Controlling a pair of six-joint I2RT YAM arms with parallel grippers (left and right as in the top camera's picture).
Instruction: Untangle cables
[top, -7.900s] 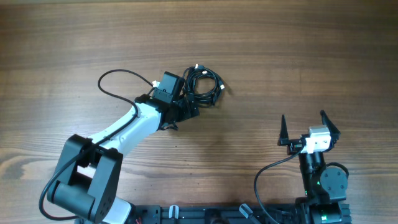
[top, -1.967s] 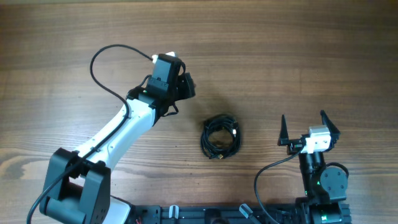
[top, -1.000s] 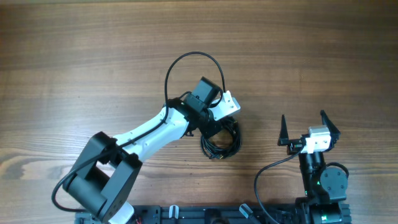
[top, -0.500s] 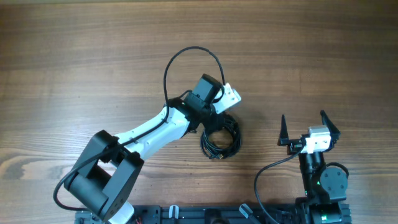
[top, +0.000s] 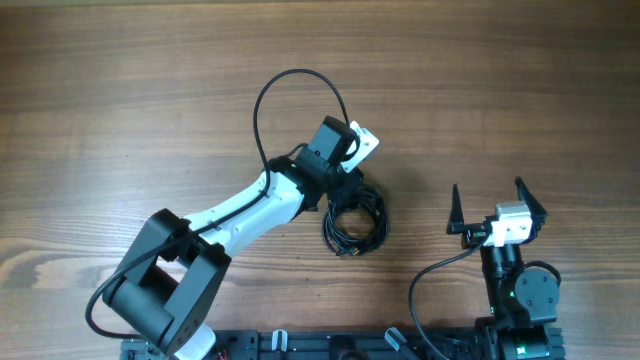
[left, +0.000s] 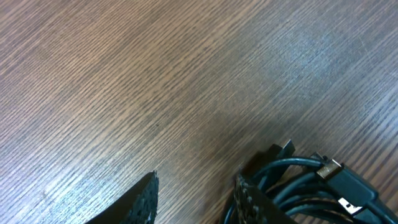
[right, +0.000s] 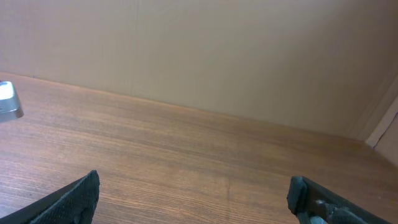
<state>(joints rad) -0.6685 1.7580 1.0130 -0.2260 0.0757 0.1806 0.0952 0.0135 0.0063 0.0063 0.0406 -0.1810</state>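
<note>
My left gripper should open, move over the coil and close around its strands (top: 333, 225), because the coil's edge is outside that gripper's fingers.
The cables (top: 355, 222) lie in one tangled black coil on the wooden table, just right of centre. My left gripper (top: 345, 193) hovers at the coil's upper left edge. In the left wrist view the left gripper (left: 199, 194) is open with bare wood and a strand of black cable between its fingers, the strand close by the right one. There the cables (left: 311, 183) rest against the outside of the right finger, and a silver plug (left: 329, 168) shows. My right gripper (top: 487, 192) stands wide open near the front right, well clear of the coil. The right wrist view shows the right gripper (right: 196, 199) holding nothing.
A thick black wire (top: 290, 85) arches above the left arm's wrist. Another wire (top: 425, 280) loops from the right arm's base. The arms' black base rail (top: 330, 345) runs along the front edge. Bare wood lies all around the coil.
The left wrist has risen a little and moved to the right. The coil has shifted toward the front edge and a little to the right and the right arm has not moved.
</note>
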